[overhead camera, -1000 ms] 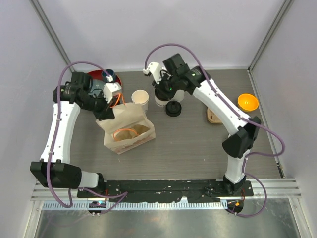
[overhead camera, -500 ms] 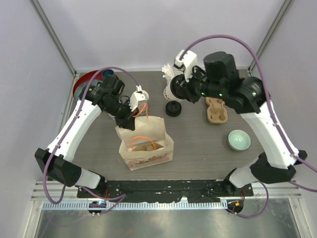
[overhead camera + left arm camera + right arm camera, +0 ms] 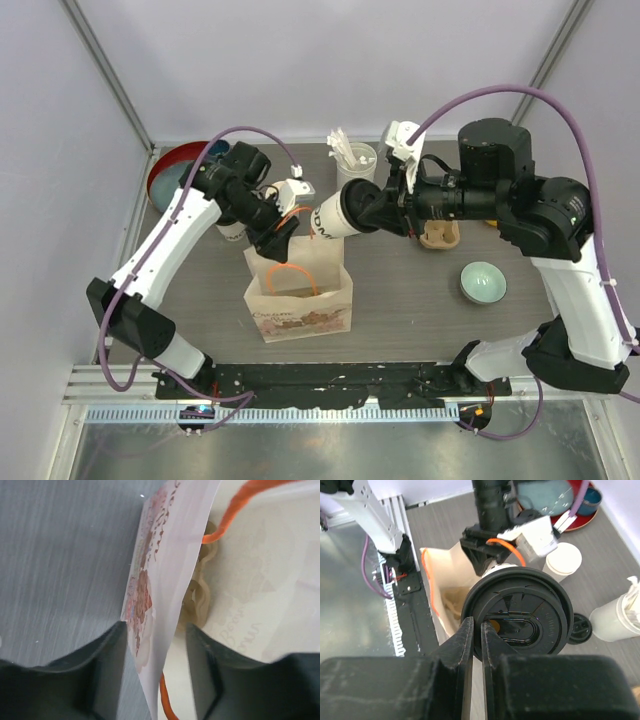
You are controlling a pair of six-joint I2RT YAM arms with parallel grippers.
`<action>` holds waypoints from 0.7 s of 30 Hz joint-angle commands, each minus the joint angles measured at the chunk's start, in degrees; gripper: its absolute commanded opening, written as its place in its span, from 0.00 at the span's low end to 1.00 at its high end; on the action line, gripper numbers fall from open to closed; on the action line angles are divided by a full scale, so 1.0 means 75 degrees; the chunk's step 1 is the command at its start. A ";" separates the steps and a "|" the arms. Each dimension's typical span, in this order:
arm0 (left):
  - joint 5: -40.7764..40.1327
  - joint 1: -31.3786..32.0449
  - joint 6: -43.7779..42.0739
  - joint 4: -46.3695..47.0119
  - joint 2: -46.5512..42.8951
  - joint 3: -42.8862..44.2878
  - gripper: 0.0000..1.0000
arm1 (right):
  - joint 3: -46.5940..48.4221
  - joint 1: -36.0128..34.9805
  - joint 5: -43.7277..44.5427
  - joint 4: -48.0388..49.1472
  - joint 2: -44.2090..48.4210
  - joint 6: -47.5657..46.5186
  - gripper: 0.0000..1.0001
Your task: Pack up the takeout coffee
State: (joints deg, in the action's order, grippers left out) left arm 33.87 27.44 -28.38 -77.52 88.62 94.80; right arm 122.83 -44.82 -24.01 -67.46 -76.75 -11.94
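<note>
My left gripper should pinch the bag's edge [image 3: 161, 647], as it is open around the bag's side, and keep the bag still before my right gripper lowers the cup.
One takeout coffee cup [image 3: 328, 220], white with a black lid [image 3: 520, 616], hangs tipped sideways above the back rim of the printed paper bag [image 3: 298, 295]. My right gripper [image 3: 370, 208] is shut on the lid's rim [image 3: 476, 626]. A second, unlidded white cup [image 3: 562, 561] stands behind the bag, mostly hidden by the left arm in the top view [image 3: 232, 230]. A loose black lid [image 3: 580, 628] lies on the table. My left gripper [image 3: 155, 647] straddles the bag's wall [image 3: 165, 555], jaws apart around the paper.
A tan pulp carrier [image 3: 200, 597] lies inside the bag; another [image 3: 440, 236] sits on the table under the right arm. A white cylinder of sticks [image 3: 352, 158] stands at the back, a green bowl [image 3: 482, 281] at right, a red plate [image 3: 172, 168] at back left.
My right gripper has carried the lidded cup from the back of the table towards the bag. My left gripper, shut on the bag's rim before, now has its jaws apart.
</note>
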 commanded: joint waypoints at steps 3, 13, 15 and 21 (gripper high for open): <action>-0.0496 0.0032 0.0128 -0.1629 -0.0494 0.0858 0.65 | -0.0217 -0.0141 -0.0631 -0.0110 -0.0114 -0.0130 0.01; -0.1480 -0.0248 0.0069 -0.1372 -0.1327 0.0192 0.68 | 0.0158 -0.1324 -0.0022 -0.0508 -0.1063 -0.0293 0.01; -0.1411 -0.0330 0.0116 -0.1150 -0.1409 0.0063 0.64 | 0.0158 -0.1547 0.0189 -0.0591 -0.1192 -0.0376 0.01; -0.0487 -0.0342 0.0011 -0.1008 -0.1258 -0.0371 0.40 | 0.0112 -0.1782 0.0494 -0.0755 -0.1824 -0.0681 0.01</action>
State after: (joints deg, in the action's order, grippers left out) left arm 25.28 25.06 -27.57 -77.52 78.65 93.12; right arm 122.02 -57.74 -22.96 -72.34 -88.95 -14.98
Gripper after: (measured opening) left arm 0.462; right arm 0.137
